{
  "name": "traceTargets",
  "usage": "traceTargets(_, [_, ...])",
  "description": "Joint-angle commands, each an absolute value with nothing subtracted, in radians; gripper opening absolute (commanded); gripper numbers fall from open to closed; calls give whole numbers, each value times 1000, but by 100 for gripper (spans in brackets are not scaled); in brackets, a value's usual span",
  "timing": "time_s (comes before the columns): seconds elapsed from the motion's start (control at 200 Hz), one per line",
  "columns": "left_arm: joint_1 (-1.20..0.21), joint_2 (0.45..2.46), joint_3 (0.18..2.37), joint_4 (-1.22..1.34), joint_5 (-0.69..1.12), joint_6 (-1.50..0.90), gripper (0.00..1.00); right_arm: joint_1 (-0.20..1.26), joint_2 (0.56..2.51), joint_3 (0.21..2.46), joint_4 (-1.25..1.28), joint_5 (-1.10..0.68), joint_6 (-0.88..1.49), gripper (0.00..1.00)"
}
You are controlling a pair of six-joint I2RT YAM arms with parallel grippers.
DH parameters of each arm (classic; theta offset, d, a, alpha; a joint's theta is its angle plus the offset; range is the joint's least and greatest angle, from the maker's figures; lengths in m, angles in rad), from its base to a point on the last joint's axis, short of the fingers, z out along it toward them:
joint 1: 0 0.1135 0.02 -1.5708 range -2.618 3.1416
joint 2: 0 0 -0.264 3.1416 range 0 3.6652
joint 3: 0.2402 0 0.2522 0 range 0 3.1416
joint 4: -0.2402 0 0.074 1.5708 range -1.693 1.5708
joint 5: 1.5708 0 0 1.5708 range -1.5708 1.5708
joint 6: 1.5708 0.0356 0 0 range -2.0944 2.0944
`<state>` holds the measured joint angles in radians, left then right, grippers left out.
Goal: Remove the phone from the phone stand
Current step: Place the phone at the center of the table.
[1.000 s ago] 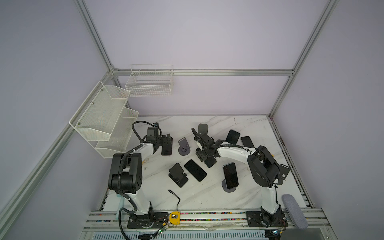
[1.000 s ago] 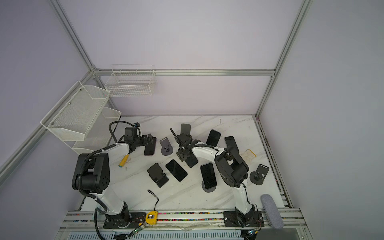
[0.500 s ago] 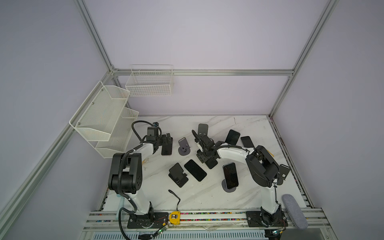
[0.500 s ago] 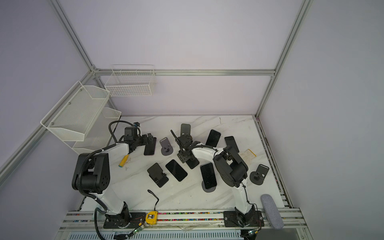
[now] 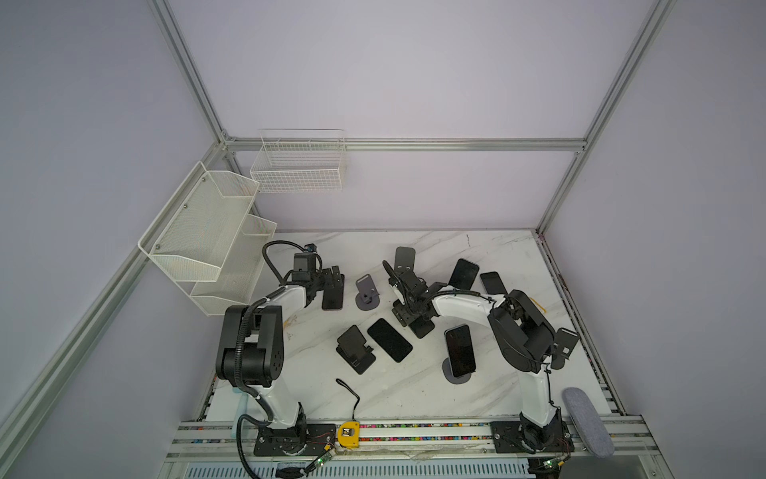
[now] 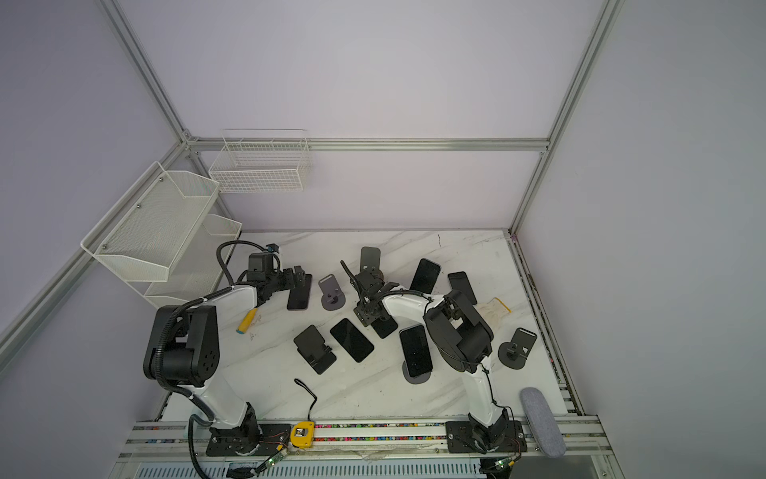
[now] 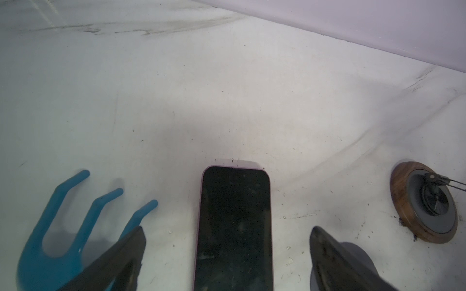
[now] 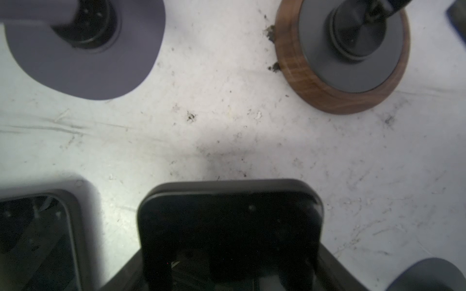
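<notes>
My right gripper is to let go of the black phone on the marble (image 5: 410,317) between the other flat phone and the wood-rimmed round base.
A dark phone with a pink edge (image 7: 234,226) (image 5: 333,292) lies flat on the marble table, screen up. My left gripper (image 7: 227,229) (image 5: 333,278) is open, one finger on each side of the phone and neither touching it. An empty grey phone stand (image 5: 367,292) stands just to its right. My right gripper (image 8: 230,252) (image 5: 410,311) is shut on a black phone with rounded corners (image 8: 229,216) (image 5: 420,327), which is held low at the table. Another phone (image 5: 460,350) leans on a round-based stand at the front right.
A blue hand rake (image 7: 75,221) lies beside the left fingers. A wood-rimmed round base (image 8: 343,50) sits near both grippers. A flat phone (image 5: 389,340), a black folding stand (image 5: 354,348), a tall stand (image 5: 404,259) and two phones (image 5: 464,273) (image 5: 493,283) crowd the table's middle. White baskets (image 5: 207,232) hang on the left.
The right arm has shifted very slightly with the black phone still in its grip. The left gripper stays open over the flat phone.
</notes>
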<state>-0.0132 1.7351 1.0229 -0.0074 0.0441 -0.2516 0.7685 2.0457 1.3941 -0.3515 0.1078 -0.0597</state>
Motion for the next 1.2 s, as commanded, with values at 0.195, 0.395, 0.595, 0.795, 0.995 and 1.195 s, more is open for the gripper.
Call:
traceTargets(0.195, [-4, 1692, 997, 40, 37, -260, 100, 764, 2125, 1380, -387, 77, -77, 70])
traceTargets(0.395, [-4, 1703, 1012, 26, 40, -261, 100, 764, 2108, 1382, -410, 43, -97, 73])
traceTargets(0.595, [-3, 1706, 1018, 19, 37, -262, 100, 764, 2116, 1387, -429, 39, -89, 74])
traceTargets(0.795, [-4, 1707, 1018, 24, 40, -261, 100, 764, 2100, 1383, -453, 38, -96, 77])
traceTargets(0.995, [-4, 1697, 1005, 36, 38, -262, 100, 764, 2103, 1377, -451, 43, -104, 78])
traceTargets(1.195, [-4, 1689, 993, 50, 50, -257, 100, 763, 2099, 1372, -449, 37, -99, 79])
